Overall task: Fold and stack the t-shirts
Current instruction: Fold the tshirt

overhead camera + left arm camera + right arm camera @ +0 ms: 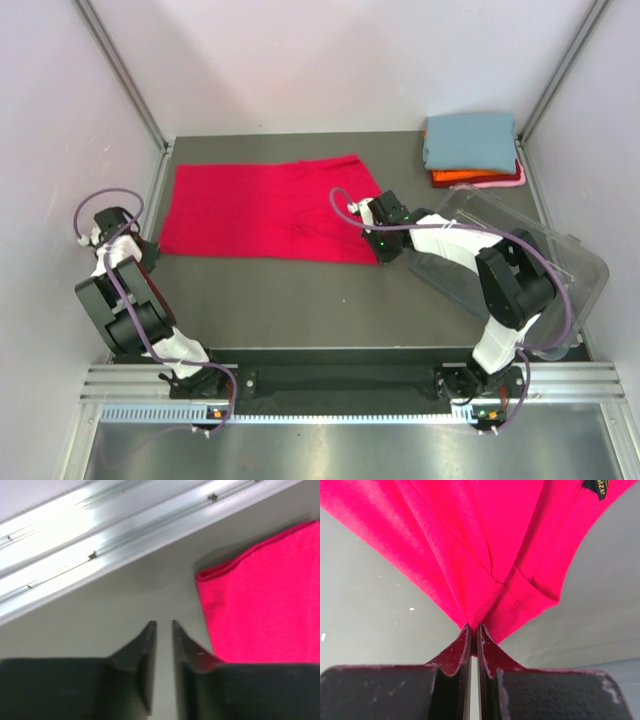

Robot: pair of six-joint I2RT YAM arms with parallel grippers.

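Observation:
My left fingers are over the table beside the red t-shirt's near corner, so they should open, move onto the t-shirt and pinch [204, 580] that corner.
The crimson red t-shirt [270, 210] lies spread flat across the middle of the table. My right gripper [368, 232] is at its right edge, shut on a bunched fold of the red cloth [485, 565]; the fingertips [474, 627] pinch it just above the table. My left gripper [150, 255] hangs low at the shirt's near left corner [260, 600]. Its jaws [164, 625] stand a narrow gap apart with only bare table between them, and the cloth lies to their right. Back right sits a folded stack: blue-grey t-shirt [468, 140] on top, orange [455, 178] and pale pink [505, 182] beneath.
A clear plastic tub [530, 245] lies tilted at the right, under and behind the right arm. An aluminium rail [125, 530] runs along the table's left edge, close to the left gripper. White enclosure walls stand on three sides.

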